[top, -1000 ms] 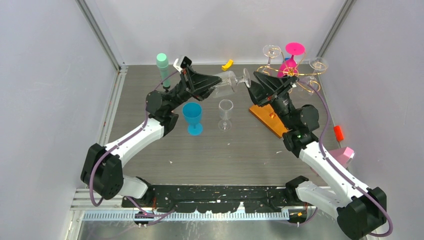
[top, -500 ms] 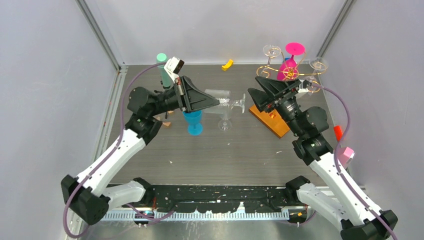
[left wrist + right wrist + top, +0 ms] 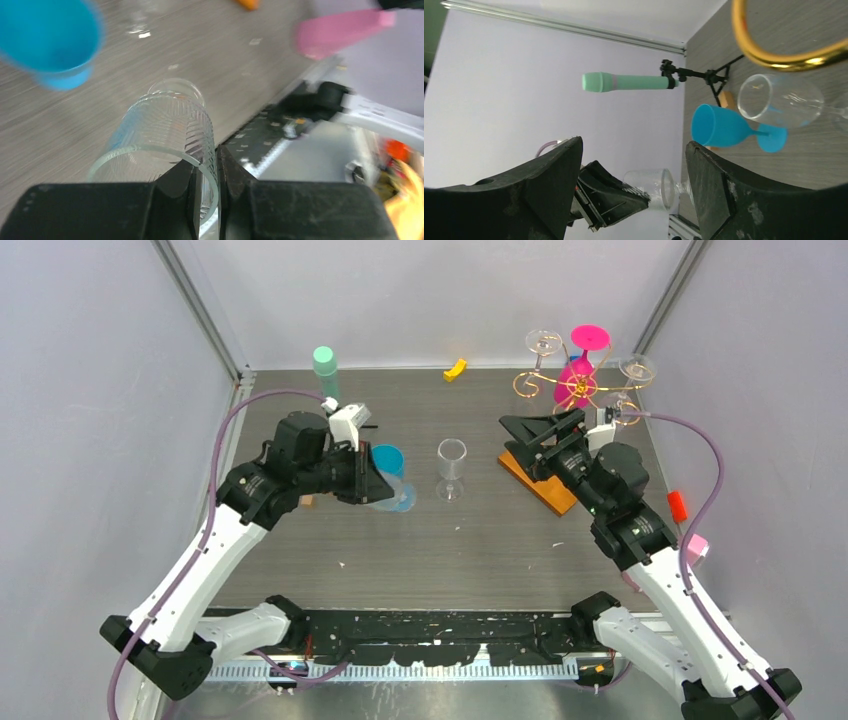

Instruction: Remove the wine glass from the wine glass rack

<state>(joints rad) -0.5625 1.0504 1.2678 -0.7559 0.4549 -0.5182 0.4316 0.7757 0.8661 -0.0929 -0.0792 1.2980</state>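
My left gripper has the clear ribbed wine glass. It will let go of the glass between the small wooden block and the blue goblet [image 3: 337, 509].
My left gripper [image 3: 372, 484] is shut on the rim of a clear ribbed wine glass [image 3: 167, 131], one finger inside the bowl and one outside. It holds the wine glass [image 3: 387, 503] low and tilted, just in front of the blue goblet [image 3: 386, 460]. The wine glass rack [image 3: 574, 390], gold wire on a wooden base [image 3: 541, 483], stands at the back right. It carries two clear glasses [image 3: 543, 342] and a pink one [image 3: 586, 348]. In front of the rack my right gripper [image 3: 512, 435] is open and empty, and its wrist view shows the held glass [image 3: 659, 189] far beyond the open jaws.
A second clear glass [image 3: 451, 465] stands upright mid-table, right of the blue goblet. A mint-green cylinder on a black tripod [image 3: 325, 364] is at the back left, a yellow piece [image 3: 455, 368] at the back wall. A red object [image 3: 678, 505] and a pink block [image 3: 692, 548] lie by the right wall.
The right gripper opened and let go of the glass's foot, then drew back toward the rack. The left arm swung the glass left and frontward to the blue goblet.
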